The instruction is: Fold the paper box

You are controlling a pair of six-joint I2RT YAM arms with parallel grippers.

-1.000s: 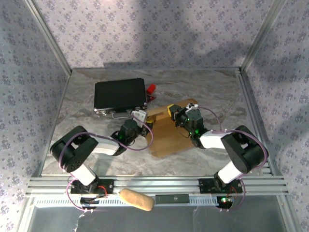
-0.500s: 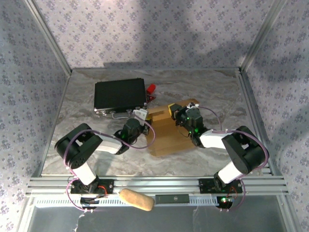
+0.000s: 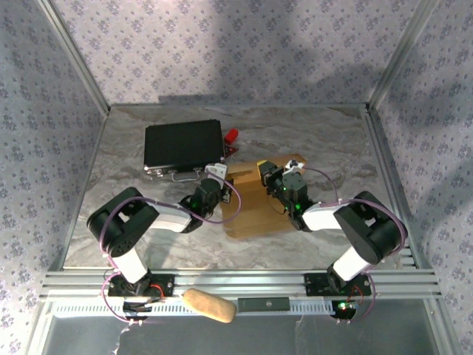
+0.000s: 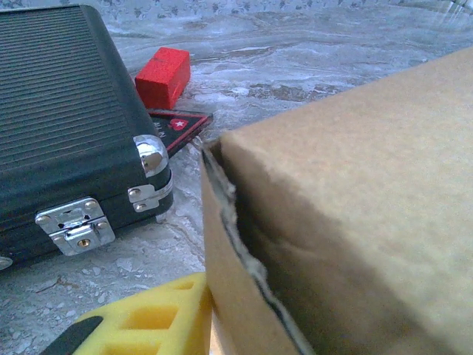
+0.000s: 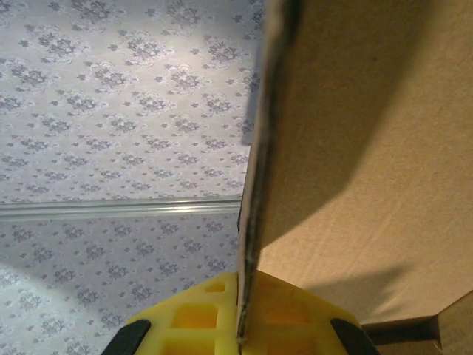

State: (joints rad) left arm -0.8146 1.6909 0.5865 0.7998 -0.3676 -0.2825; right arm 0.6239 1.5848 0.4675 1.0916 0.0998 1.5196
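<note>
The upright flap is pinched inward from the box's free rear corner by my right gripper, so that gripper should open, back away and take that rear corner (image 3: 301, 157) while my left gripper holds.
The paper box (image 3: 251, 203) is brown cardboard, part folded, lying in the middle of the table between both arms. My left gripper (image 3: 216, 176) is at its left rear corner. In the left wrist view one yellow finger (image 4: 140, 322) presses on the outside of the box's side wall (image 4: 229, 296), and the other finger is hidden behind the cardboard. My right gripper (image 3: 267, 174) is at the box's far edge. Its yellow fingers (image 5: 185, 318) are shut on an upright cardboard flap (image 5: 347, 148), whose edge runs between them.
A black ribbed case (image 3: 183, 146) with metal latches lies close behind the left gripper, also in the left wrist view (image 4: 59, 126). A red block (image 3: 231, 136) sits at its right. A tan bread-like lump (image 3: 209, 305) rests on the front rail. Patterned walls enclose the table.
The left gripper has moved right and slightly back against the box corner. The right gripper has stayed in place with its flap, and the box has stayed about where it was.
</note>
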